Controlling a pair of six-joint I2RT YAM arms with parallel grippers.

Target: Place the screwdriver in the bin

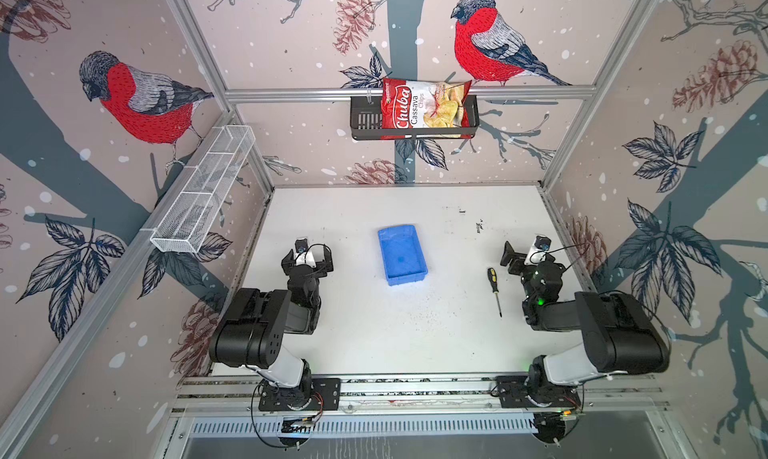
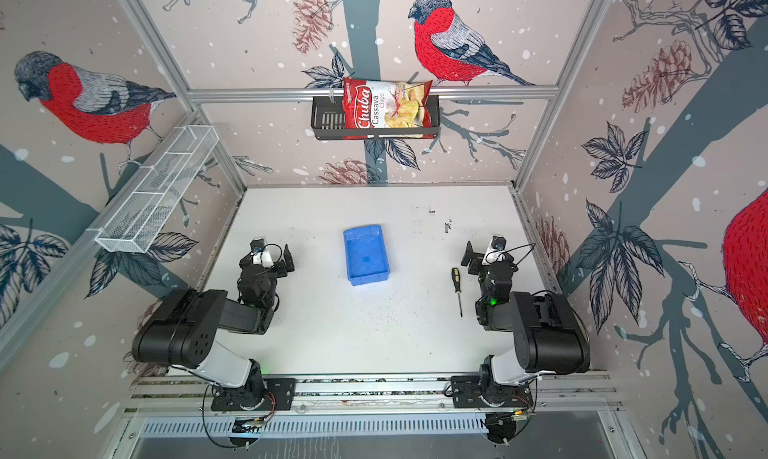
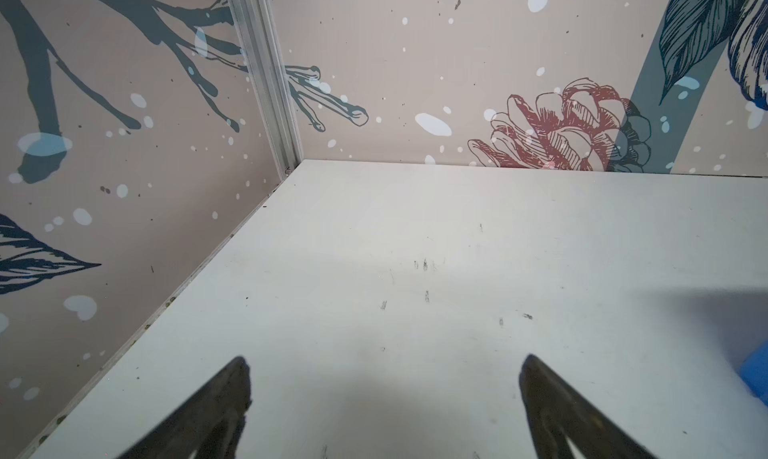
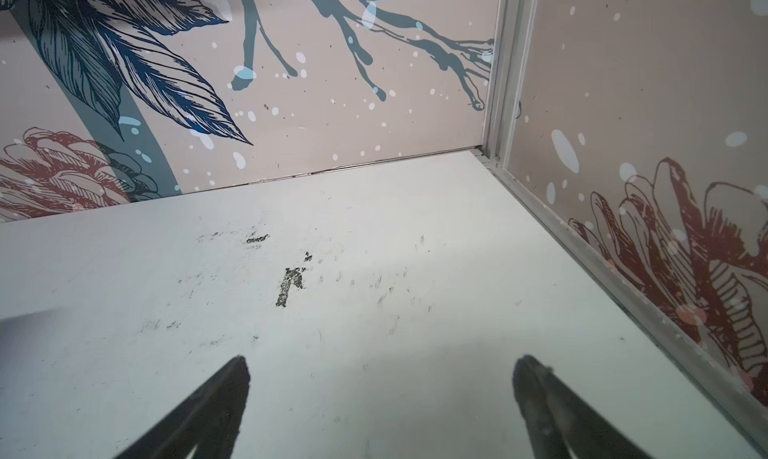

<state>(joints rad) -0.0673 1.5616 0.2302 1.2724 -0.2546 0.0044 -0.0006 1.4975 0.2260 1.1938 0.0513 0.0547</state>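
Next, my right gripper needs to go to the screwdriver's black-and-yellow handle point(image 1: 493, 279) and close there, leaving its thin metal end free.
The screwdriver point(image 1: 493, 288) point(image 2: 457, 288) lies flat on the white table, its black-and-yellow handle toward the back and its thin shaft toward the front. It rests just left of my right gripper point(image 1: 530, 255) point(image 4: 383, 358), which is open and empty; the right wrist view shows only bare table. The blue bin point(image 1: 402, 253) point(image 2: 366, 255) sits empty at mid-table, between the two arms. My left gripper point(image 1: 308, 256) point(image 3: 385, 359) stands open and empty to the left of the bin. A blue corner of the bin point(image 3: 758, 373) shows in the left wrist view.
A black slotted basket point(image 1: 361, 120) on the back wall holds a red chips bag point(image 1: 424, 107). A long white wire-mesh basket point(image 1: 203, 191) hangs on the left wall. Patterned walls enclose the table on three sides. Dark scuff marks point(image 4: 291, 286) dot the surface.
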